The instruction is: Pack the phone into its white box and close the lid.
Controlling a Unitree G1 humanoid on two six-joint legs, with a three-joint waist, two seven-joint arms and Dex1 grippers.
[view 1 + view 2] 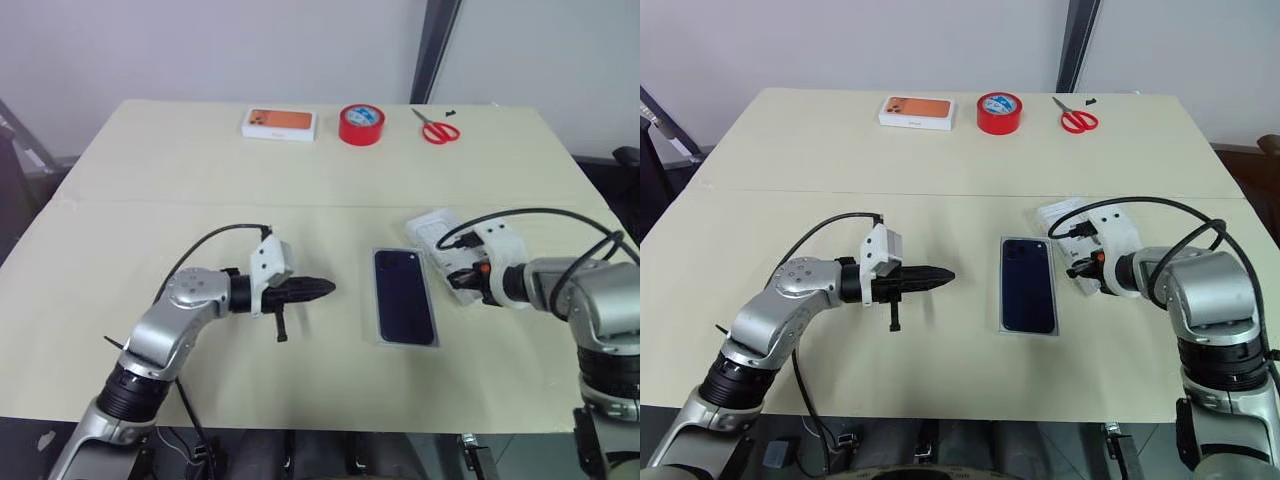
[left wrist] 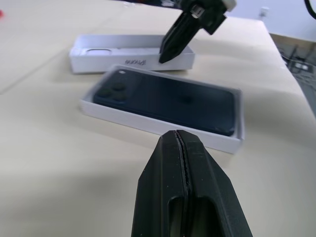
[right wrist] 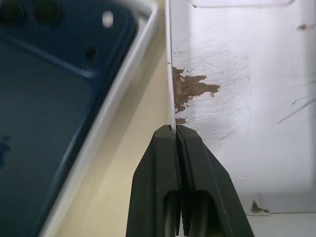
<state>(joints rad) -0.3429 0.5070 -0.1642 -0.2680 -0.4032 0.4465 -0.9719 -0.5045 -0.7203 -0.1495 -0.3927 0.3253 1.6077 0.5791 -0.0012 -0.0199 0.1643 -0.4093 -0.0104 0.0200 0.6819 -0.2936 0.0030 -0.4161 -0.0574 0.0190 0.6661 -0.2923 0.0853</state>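
Observation:
Next, I let go of the lid, which is now just beside the box, with my right gripper over the white box's long edge (image 1: 384, 285) facing my left gripper, leaving the lid standing on its side and the phone still uncovered.
The dark navy phone (image 1: 403, 295) lies back up inside the white box (image 2: 148, 126) at the middle of the table. Just right of it lies the lid (image 1: 432, 232), inner face up, glossy with brownish marks (image 3: 237, 98). My right gripper (image 1: 455, 280) is shut on the lid's thin side wall, the one nearest the box, as the right wrist view (image 3: 175, 129) shows. Left of the box, my left gripper (image 1: 325, 288) is shut and holds nothing. It points level toward the box, a short way from its rim.
Along the table's far edge stand a white box with an orange phone print (image 1: 279, 123), a red tape roll (image 1: 361, 124) and red scissors (image 1: 437, 128). Bare tabletop lies between them and the arms.

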